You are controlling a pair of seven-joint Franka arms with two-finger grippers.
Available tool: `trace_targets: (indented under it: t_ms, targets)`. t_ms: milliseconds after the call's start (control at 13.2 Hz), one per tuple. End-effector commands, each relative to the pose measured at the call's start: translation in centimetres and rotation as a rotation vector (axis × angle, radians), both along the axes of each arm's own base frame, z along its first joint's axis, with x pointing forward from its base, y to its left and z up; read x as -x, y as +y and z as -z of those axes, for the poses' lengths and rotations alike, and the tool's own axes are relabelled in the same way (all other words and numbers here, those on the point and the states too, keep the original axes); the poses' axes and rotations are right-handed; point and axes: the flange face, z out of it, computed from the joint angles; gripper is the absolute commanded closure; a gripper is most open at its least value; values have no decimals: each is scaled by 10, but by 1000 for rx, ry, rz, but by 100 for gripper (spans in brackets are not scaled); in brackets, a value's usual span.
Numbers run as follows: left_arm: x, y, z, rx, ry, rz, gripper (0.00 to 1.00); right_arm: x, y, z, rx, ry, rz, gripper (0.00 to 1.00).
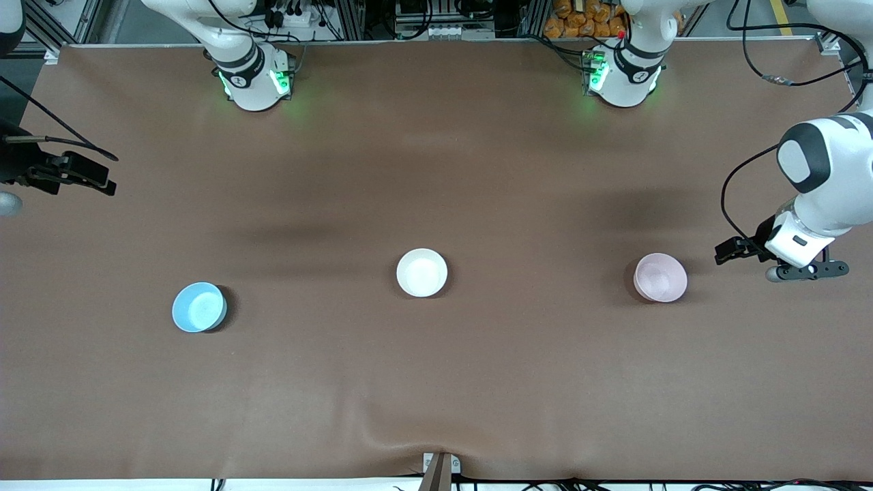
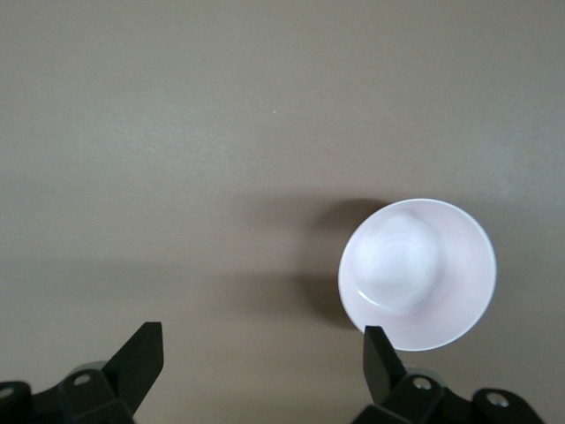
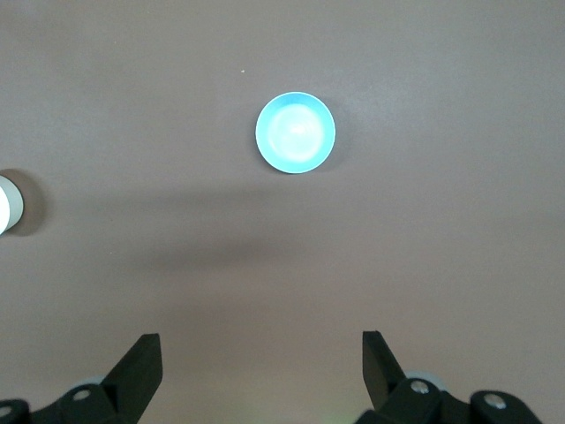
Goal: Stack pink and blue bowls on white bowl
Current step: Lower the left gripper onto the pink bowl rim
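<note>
The robot's left gripper should close on the pink bowl's rim [image 1: 684, 273] [image 2: 342, 297], on the side that faces away from the white bowl.
Three small bowls stand apart on the brown table. The white bowl [image 1: 422, 273] is in the middle, the blue bowl [image 1: 198, 307] toward the right arm's end, and the pink bowl [image 1: 660, 277] toward the left arm's end. My left gripper [image 2: 262, 344] hangs open over bare table beside the pink bowl [image 2: 417, 274], with one fingertip [image 2: 378, 353] at the bowl's rim in the left wrist view. My right gripper [image 3: 262, 353] is open and empty, high over the table's end, with the blue bowl [image 3: 296, 132] small below and apart. The white bowl [image 3: 7, 203] shows at that view's edge.
The brown table cloth [image 1: 436, 382] has a wrinkle near the front camera's edge. Both arm bases [image 1: 254, 78] [image 1: 622, 76] stand at the table's edge farthest from the camera. Cables hang around the left arm [image 1: 815, 198].
</note>
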Motion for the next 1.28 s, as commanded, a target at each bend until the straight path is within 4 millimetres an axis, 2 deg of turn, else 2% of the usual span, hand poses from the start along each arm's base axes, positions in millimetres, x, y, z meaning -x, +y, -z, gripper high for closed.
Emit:
trace_targets:
  t_ms: [0,151,377,755,981,1208]
  targets:
    - [-5,0,11,41,6,-13,0,2,2,-3,1,-2,3,0]
    - [-5,-2,14,68,5,-37,0,2,2,-2,1,-1,3,0]
    - [-9,-3,32,68,-6,-38,0,2,2,-2,1,-1,3,0]
    - [-11,-4,52,90,-17,-67,0,1,2,-2,1,-2,3,0]
    - [-15,-15,64,93,-33,-53,0,1,2,-1,1,-1,3,0]
    - [-16,-16,72,92,-40,-53,0,1,2,-2,1,-2,3,0]
